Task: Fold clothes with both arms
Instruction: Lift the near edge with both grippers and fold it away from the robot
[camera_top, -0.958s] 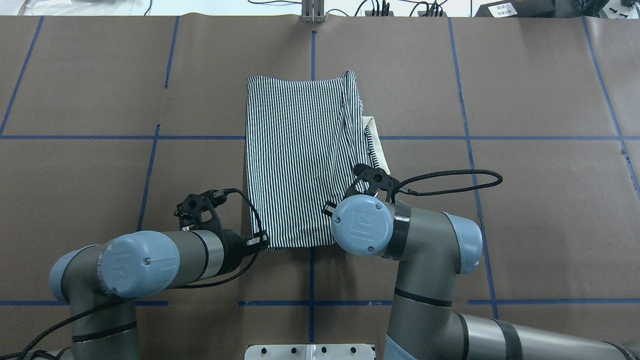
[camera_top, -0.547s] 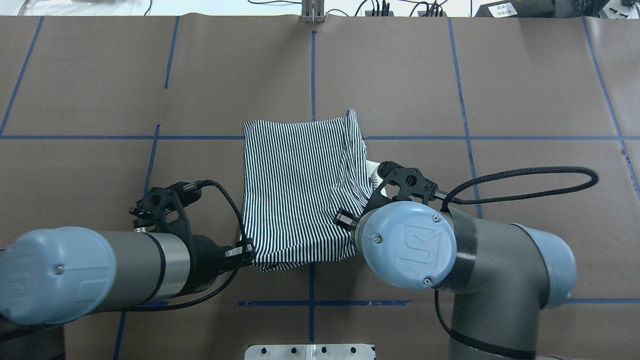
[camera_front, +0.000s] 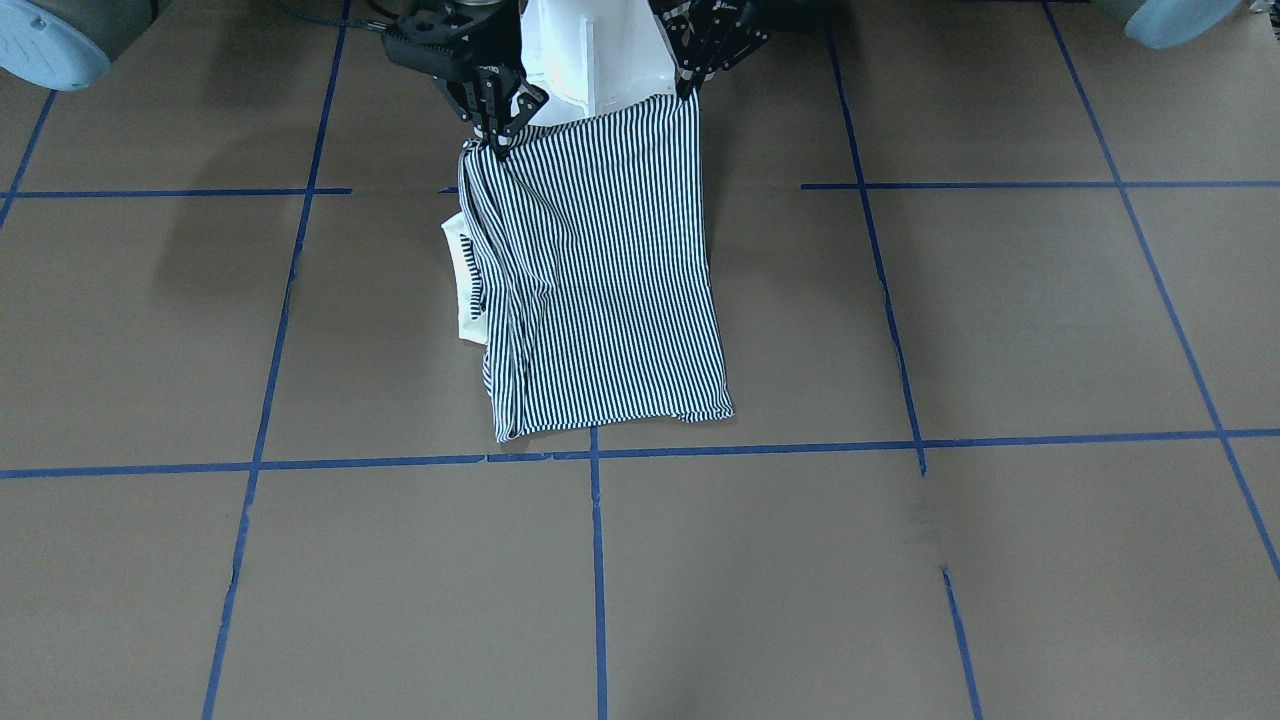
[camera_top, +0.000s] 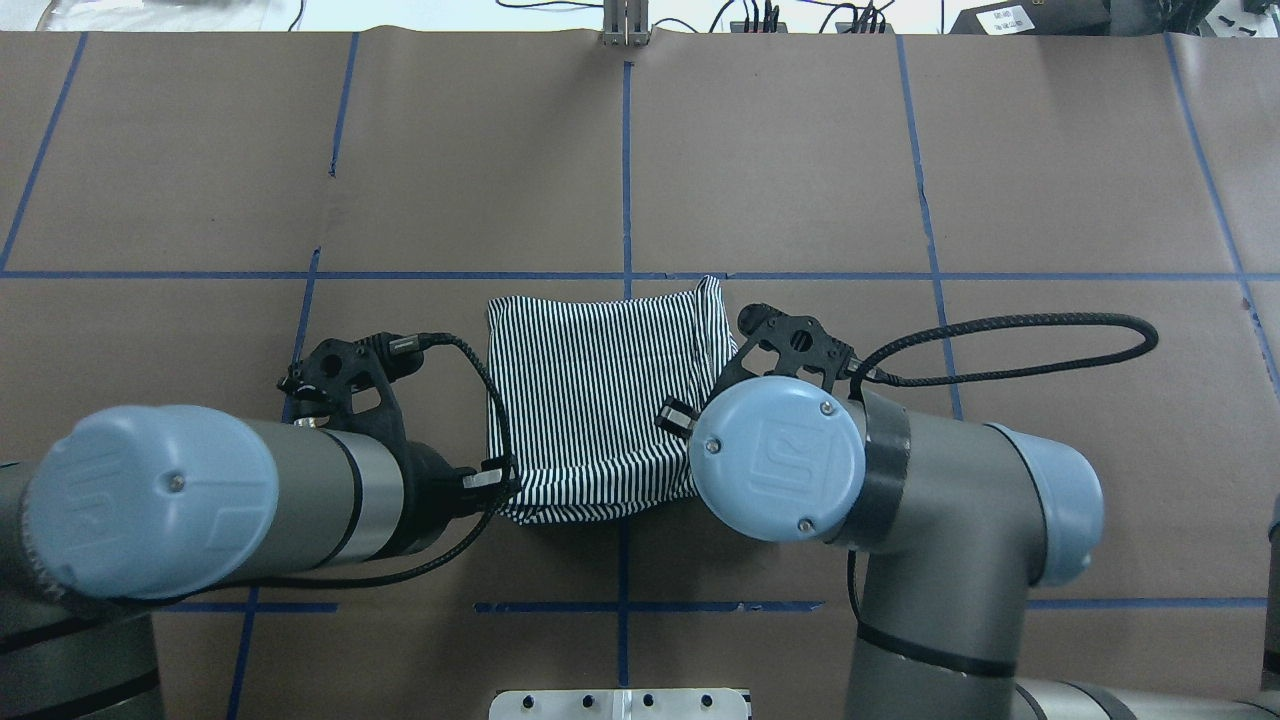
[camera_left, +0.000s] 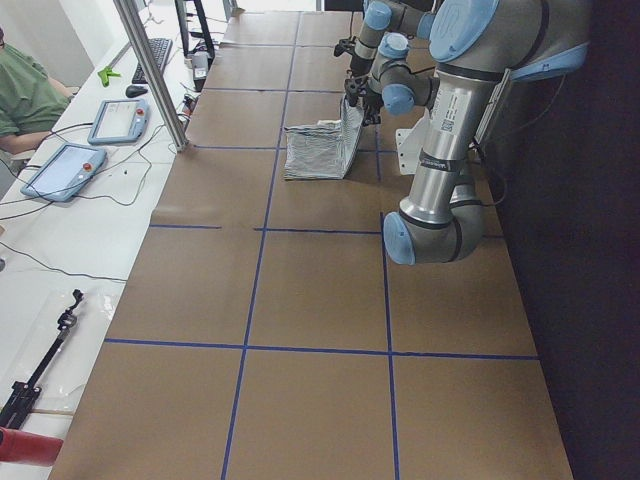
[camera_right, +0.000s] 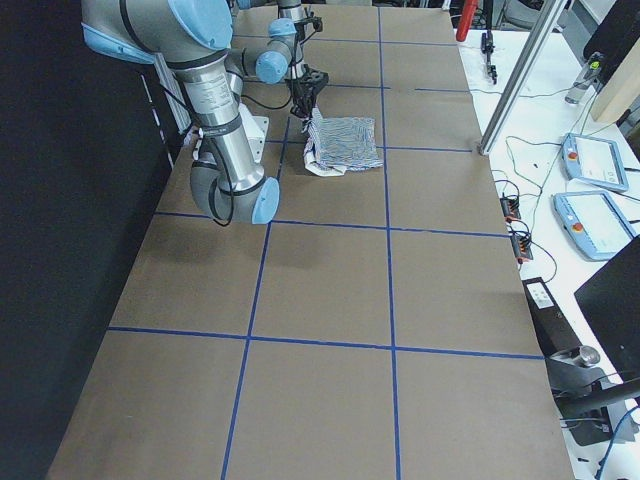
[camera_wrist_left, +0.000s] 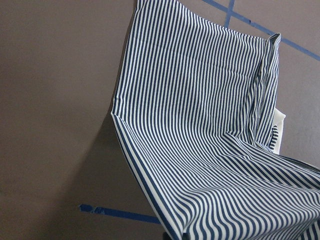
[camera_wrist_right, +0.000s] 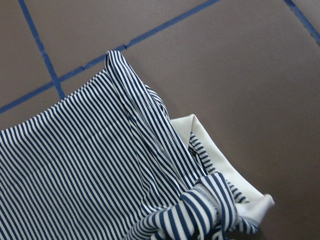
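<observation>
Next, my left gripper lets go of the shirt's corner on the striped side edge (camera_front: 716, 360) (camera_wrist_left: 132, 37), at a spot just short of the far hem.
The navy-and-white striped polo shirt (camera_top: 600, 400) lies folded lengthwise on the brown table. Its far part rests on the table and its near edge is lifted. My left gripper (camera_top: 503, 486) is shut on the near left corner; it also shows in the front-facing view (camera_front: 688, 92). My right gripper (camera_front: 495, 140) is shut on the bunched near right corner, and in the overhead view its wrist hides it. The cream collar (camera_front: 462, 290) sticks out at the shirt's right side and shows in the right wrist view (camera_wrist_right: 215, 145). The left wrist view shows the striped cloth (camera_wrist_left: 200, 125) sloping down to the table.
The table (camera_top: 1050, 180) is covered in brown paper with blue tape lines (camera_top: 626, 150). A white pedestal base (camera_top: 620, 703) stands at the near edge between the arms. Tablets (camera_left: 60, 170) and cables lie on a side bench, where a person in green (camera_left: 25, 95) sits.
Both grippers have pulled the shirt's near edge up and toward the robot. The shirt's far edge has slid nearer across the table. Both arms have drawn back.
</observation>
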